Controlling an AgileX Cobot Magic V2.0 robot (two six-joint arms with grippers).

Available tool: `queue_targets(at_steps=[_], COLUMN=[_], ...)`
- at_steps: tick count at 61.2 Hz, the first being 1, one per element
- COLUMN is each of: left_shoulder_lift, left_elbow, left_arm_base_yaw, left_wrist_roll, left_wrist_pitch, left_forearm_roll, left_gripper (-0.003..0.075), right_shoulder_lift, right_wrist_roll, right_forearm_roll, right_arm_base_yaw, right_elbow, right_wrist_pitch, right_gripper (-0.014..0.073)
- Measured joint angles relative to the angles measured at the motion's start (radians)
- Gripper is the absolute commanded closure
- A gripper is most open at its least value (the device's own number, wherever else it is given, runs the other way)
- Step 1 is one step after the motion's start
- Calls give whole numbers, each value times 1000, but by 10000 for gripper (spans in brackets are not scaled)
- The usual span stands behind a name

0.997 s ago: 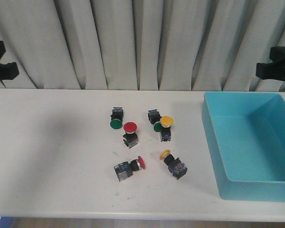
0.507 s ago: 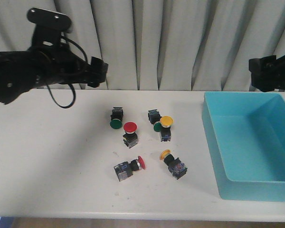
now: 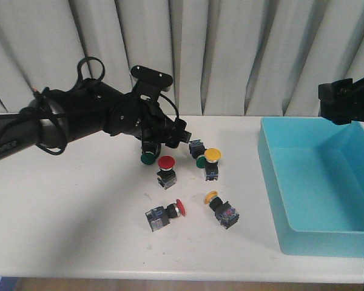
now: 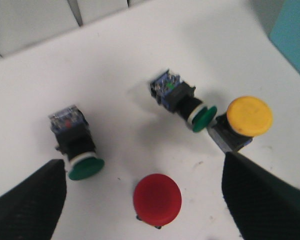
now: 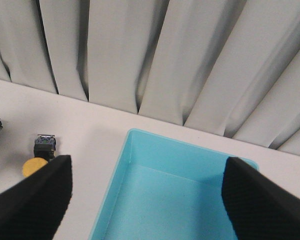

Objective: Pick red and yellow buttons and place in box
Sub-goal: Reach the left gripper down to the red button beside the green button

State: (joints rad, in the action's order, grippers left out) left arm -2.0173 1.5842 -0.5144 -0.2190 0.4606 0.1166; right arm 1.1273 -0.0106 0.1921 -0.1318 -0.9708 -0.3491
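The upright red button has the dark body [image 3: 167,179] that my right gripper should grab next, because my left gripper should lift the button for a handover.
An upright red button [image 3: 166,162] stands mid-table, and my open left gripper [image 3: 165,138] hovers just above and behind it. In the left wrist view its red cap [image 4: 157,198] lies between the two black fingers [image 4: 27,202], untouched. An upright yellow button [image 3: 213,155] [image 4: 249,116] stands to its right. Nearer the front edge lie a red button [image 3: 173,211] and a yellow button [image 3: 218,206] on their sides. The turquoise box [image 3: 327,188] [image 5: 175,195] sits at the right. My right gripper [image 3: 338,102] [image 5: 147,200] hangs open above the box, holding nothing.
Two green-capped buttons [image 3: 148,158] [image 3: 201,162] lie beside the upright red and yellow ones, seen in the left wrist view as green caps [image 4: 86,168] [image 4: 204,116]. Grey curtains hang behind the white table [image 3: 67,200]. The left arm's cable [image 3: 88,70] loops above the arm.
My left arm has swung in from the far left to over the cluster of buttons, its gripper now above the upright red button. The right gripper has barely shifted. No button has moved.
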Motion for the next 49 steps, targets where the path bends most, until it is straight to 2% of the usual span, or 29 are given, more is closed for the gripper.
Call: queue_targets(at_steps=[17, 39, 46, 49], left_shoulder_lift=[-134, -213, -219, -221], left_elbow=[50, 52, 54, 54], left_arm_base_yaw=[0, 0, 0, 0], left_wrist_roll=[0, 19, 19, 19], left_wrist_pitch=[64, 42, 36, 36], left_forearm_roll=[-43, -42, -42, -42], left_gripper=[134, 136, 176, 229], right_shoulder_lift=[0, 0, 0, 0], right_wrist_roll=[-2, -2, -2, -2], right_forearm_roll=[-40, -74, -76, -76], right_arm_base_yaw=[0, 0, 0, 0], right_elbow=[25, 25, 25, 25], right_wrist_pitch=[36, 37, 37, 37], right_gripper=[11, 11, 11, 11])
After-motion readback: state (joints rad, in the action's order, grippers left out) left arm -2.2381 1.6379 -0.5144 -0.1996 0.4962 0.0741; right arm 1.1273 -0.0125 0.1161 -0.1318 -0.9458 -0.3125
